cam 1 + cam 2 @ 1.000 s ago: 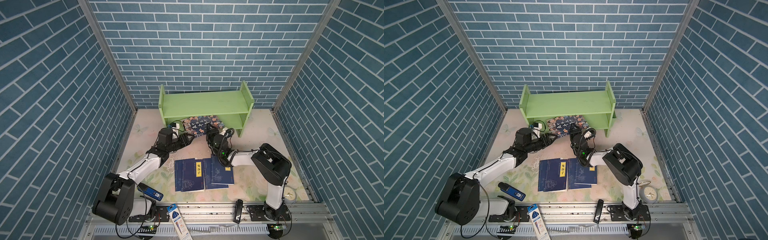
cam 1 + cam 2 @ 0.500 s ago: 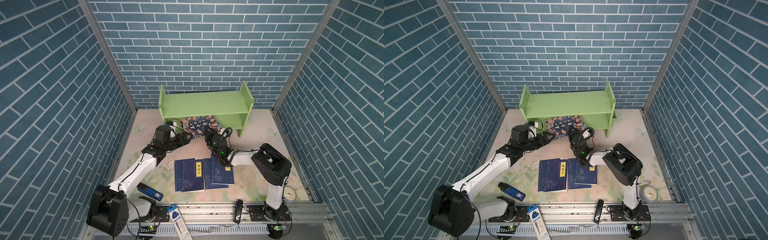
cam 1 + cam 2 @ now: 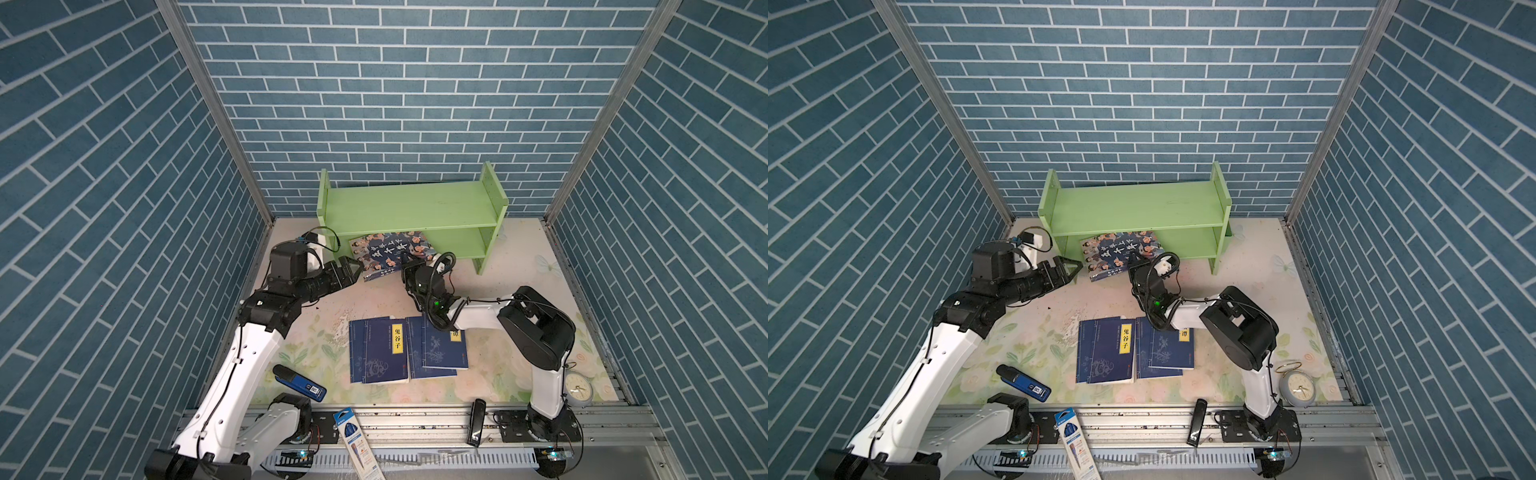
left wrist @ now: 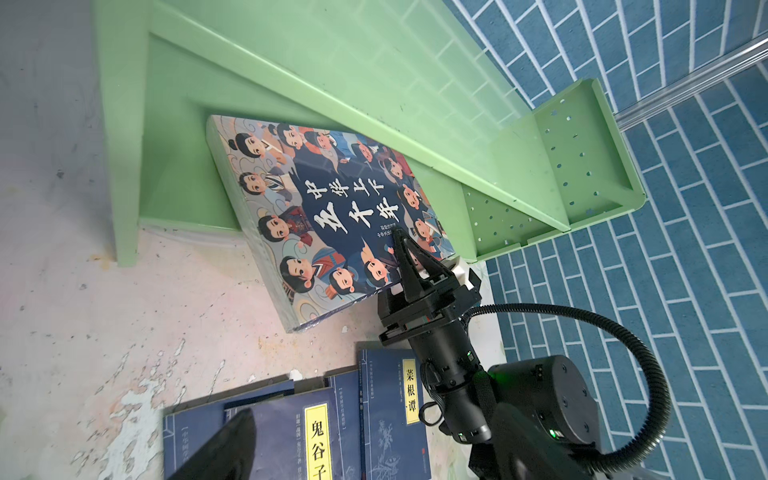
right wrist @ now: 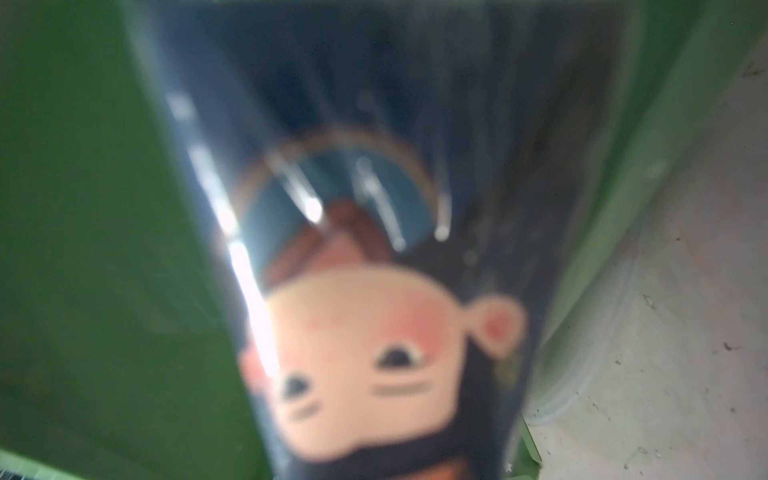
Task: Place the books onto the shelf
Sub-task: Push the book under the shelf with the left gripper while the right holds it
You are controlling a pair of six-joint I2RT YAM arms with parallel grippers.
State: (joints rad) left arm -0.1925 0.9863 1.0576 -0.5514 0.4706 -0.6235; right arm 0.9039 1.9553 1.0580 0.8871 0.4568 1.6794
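My right gripper is going to release the cartoon-face book on the lower level of the shelf, at the level's end (image 3: 381, 253) close to my left gripper.
The large cartoon-face book (image 3: 390, 253) (image 3: 1121, 251) lies tilted, its far edge resting on the lower tier of the light green shelf (image 3: 411, 208) (image 3: 1133, 205) and its near edge toward the floor. My right gripper (image 3: 409, 266) (image 3: 1136, 266) is shut on the book's near right corner; in the left wrist view one of its fingers (image 4: 405, 257) lies on the cover (image 4: 332, 216). My left gripper (image 3: 353, 270) (image 3: 1073, 268) stands open just left of the book, apart from it. Navy books with yellow labels (image 3: 378, 351) (image 3: 1106, 349) (image 4: 286, 436) lie flat in two overlapping piles. The middle of the right wrist view is filled by the blurred cover (image 5: 374, 291), with green shelf and floor beside it.
A blue handheld device (image 3: 299, 382) lies at the front left. A pen package (image 3: 359, 442) and a black bar-shaped object (image 3: 476, 422) sit on the front rail. An alarm clock (image 3: 577, 388) stands at the front right. Brick-pattern walls enclose three sides.
My left gripper has opened and drawn back to the left, off the cartoon book. My right gripper has closed on the book's near right corner. The book stays propped on the lower tier.
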